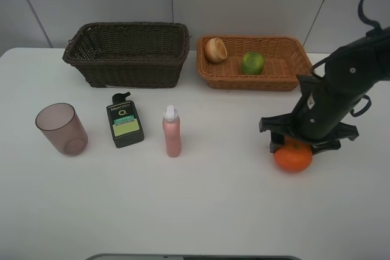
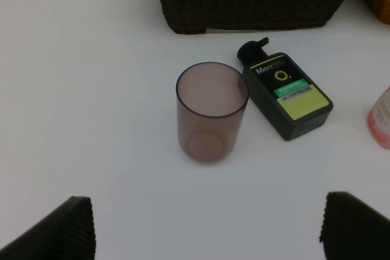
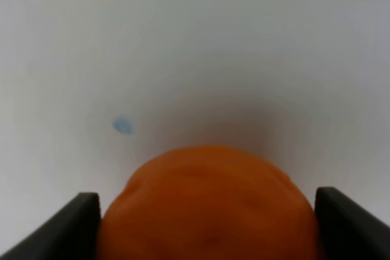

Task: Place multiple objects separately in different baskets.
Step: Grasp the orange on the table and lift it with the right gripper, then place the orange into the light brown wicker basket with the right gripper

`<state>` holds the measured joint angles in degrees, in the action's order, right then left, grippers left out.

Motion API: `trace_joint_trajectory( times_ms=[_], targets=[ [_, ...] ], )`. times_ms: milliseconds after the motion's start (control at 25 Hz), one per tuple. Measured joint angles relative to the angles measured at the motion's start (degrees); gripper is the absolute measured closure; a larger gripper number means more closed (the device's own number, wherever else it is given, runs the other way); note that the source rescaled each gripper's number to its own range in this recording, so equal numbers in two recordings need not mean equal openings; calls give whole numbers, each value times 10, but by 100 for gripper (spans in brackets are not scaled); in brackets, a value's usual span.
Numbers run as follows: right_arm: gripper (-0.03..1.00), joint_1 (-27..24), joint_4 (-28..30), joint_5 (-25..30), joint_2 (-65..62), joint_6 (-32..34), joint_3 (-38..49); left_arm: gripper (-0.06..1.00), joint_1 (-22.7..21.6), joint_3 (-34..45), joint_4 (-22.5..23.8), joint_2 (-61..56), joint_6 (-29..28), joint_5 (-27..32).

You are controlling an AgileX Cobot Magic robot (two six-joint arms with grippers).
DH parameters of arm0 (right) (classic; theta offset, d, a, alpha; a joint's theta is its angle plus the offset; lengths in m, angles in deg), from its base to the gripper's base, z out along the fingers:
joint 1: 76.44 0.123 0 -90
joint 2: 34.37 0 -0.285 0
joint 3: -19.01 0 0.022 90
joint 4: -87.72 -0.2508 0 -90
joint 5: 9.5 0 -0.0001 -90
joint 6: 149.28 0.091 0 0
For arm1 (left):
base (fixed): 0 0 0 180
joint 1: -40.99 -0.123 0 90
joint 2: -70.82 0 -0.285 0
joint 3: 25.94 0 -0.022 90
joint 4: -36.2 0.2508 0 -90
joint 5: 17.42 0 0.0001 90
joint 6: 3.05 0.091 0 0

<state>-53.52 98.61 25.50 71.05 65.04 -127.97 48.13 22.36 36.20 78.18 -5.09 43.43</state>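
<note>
My right gripper has the orange, which sits low at the table now. It will let go of it in the light tan basket (image 1: pixel 278 66), beside the green round fruit.
The orange (image 1: pixel 293 157) sits low at the table on the right, between the fingers of my right gripper (image 1: pixel 296 145). In the right wrist view the orange (image 3: pixel 207 205) fills the gap and both fingers (image 3: pixel 82 223) touch its sides. The green round fruit (image 1: pixel 252 63) and the peach-like fruit (image 1: pixel 215 50) lie in the light tan basket (image 1: pixel 256 81). The dark brown basket (image 1: pixel 128 68) holds nothing I can see. The mauve cup (image 2: pixel 210 111), the dark-green bottle (image 2: pixel 286 92) and the pink bottle (image 1: pixel 172 131) are on the table. My left gripper (image 2: pixel 207 229) is open, short of the cup.
The white table (image 1: pixel 195 205) ends at a pale wall behind the baskets. The pink bottle stands upright and the green bottle lies flat between it and the cup. A small blue speck (image 3: pixel 122 126) marks the table near the orange.
</note>
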Motion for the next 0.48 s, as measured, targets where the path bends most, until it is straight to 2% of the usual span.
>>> trace_joint_trajectory(
  times_ms=[240, 480],
  targets=[
    [33, 0, 3, 103, 0, -41, -103, -1, 0, 0, 0, 0, 0, 0],
    [33, -4, 5, 137, 3, -95, -204, -1, 0, 0, 0, 0, 0, 0]
  ],
)
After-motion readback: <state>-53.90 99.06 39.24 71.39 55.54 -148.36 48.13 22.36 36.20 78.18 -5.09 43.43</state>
